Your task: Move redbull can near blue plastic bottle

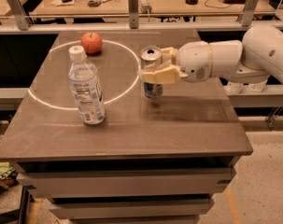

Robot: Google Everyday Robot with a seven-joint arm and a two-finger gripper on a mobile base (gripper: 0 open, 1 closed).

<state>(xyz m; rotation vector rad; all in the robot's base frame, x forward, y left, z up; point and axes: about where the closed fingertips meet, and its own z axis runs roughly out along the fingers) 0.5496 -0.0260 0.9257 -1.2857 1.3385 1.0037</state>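
I should open my gripper and let the redbull can, now held near the table's middle, go on the tabletop [122,114], next to the plastic bottle, on the side toward my arm.
The redbull can [152,88] is a slim silver and blue can with a silver top, upright near the middle of the table. My gripper [156,70] reaches in from the right and is shut on the can's upper half, holding it at or just above the tabletop. The plastic bottle [86,87], clear with a white cap and pale label, stands upright to the can's left, about a hand's width away. My white arm [225,59] stretches off to the right.
A red apple [91,42] sits at the back left, behind the bottle. A white ring [127,85] is marked on the brown tabletop [178,125]. Metal posts [133,6] and a rail run along the far edge, with a cluttered desk behind.
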